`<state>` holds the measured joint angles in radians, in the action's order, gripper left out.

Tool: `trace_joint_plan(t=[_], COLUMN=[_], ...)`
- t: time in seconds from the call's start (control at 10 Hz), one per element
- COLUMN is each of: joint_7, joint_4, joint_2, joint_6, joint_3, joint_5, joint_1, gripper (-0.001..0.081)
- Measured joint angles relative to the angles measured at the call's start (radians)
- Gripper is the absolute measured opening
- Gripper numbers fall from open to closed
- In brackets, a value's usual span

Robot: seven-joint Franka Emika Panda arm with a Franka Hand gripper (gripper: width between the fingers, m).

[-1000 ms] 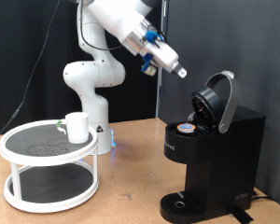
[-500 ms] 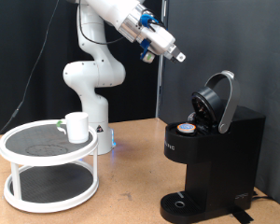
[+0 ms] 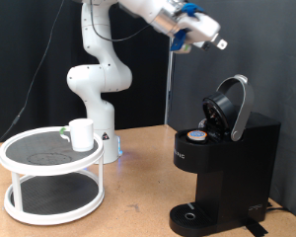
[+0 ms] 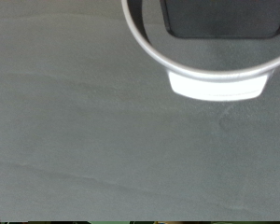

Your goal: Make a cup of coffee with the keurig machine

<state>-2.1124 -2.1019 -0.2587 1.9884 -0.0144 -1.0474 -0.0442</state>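
Next, I move my gripper to the keurig machine's raised lid and close it at the top of the grey handle [image 3: 240,78] [image 4: 218,86].
The keurig machine [image 3: 225,158] stands at the exterior view's right with its domed lid [image 3: 230,104] raised. A small pod with a coloured top [image 3: 196,136] sits in its open holder. My gripper [image 3: 219,42] is high in the air, above and a little left of the raised lid, with nothing seen between its fingers. The wrist view shows no fingers. It shows the lid's grey handle band [image 4: 217,79] around a black top. The cup [image 3: 82,133] stands upright on the top shelf of a white round stand [image 3: 49,163] at the exterior view's left, far from the gripper.
The arm's white base [image 3: 94,94] stands behind the stand, between it and the machine. A black curtain hangs behind. The machine's round drip base [image 3: 192,212] has nothing on it. Wooden tabletop [image 3: 138,188] shows between stand and machine.
My gripper has risen and swung to the exterior view's right, from left of the lid at lid height to above it. The cup, pod and lid have not moved.
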Motion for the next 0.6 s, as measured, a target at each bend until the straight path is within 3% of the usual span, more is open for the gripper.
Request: trace_joint_plan(t=[0.2,0.6], joint_7=[-0.043,-0.01], joint_4=[0.04,0.037], joint_2=[0.029,0.029], joint_6=[0.023,0.06], joint_3=[0.04,0.055], joint_5=[0.035,0.043], joint_1=[-0.004,-0.004], gripper=[0.0734,0.0734])
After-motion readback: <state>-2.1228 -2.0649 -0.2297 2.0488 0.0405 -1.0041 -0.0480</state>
